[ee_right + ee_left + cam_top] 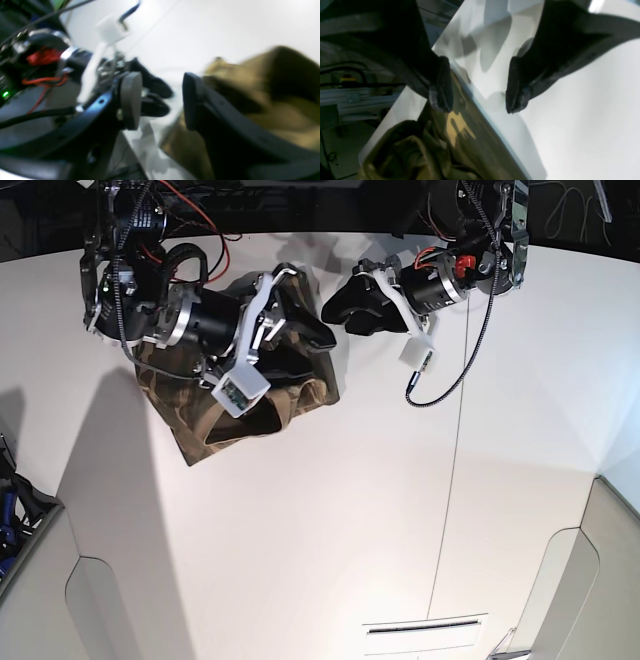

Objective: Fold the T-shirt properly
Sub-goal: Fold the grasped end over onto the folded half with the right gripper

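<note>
Next, my right gripper backs away, closes and pats the T-shirt [193,452] flat, because the folded cloth still lies bunched and raised.
The T-shirt [240,425] is a bunched heap of brown, tan and olive camouflage cloth on the white table [400,510], at the back left. My right gripper [308,332] hovers over the heap's far right edge. In the right wrist view, the right gripper [160,102] is open with nothing between its pads, and the T-shirt [275,95] lies blurred behind one finger. My left gripper [345,308] is just right of the heap, facing the right gripper. From the left wrist, the left gripper [478,102] is open and empty above the T-shirt's [460,130] straight edge.
A white plug [420,358] on a black cable dangles from the left arm over the table. The table's edge [395,105] drops off close beside the shirt. Both grippers are close together at the back. Dark gear [15,500] sits off the table's left side.
</note>
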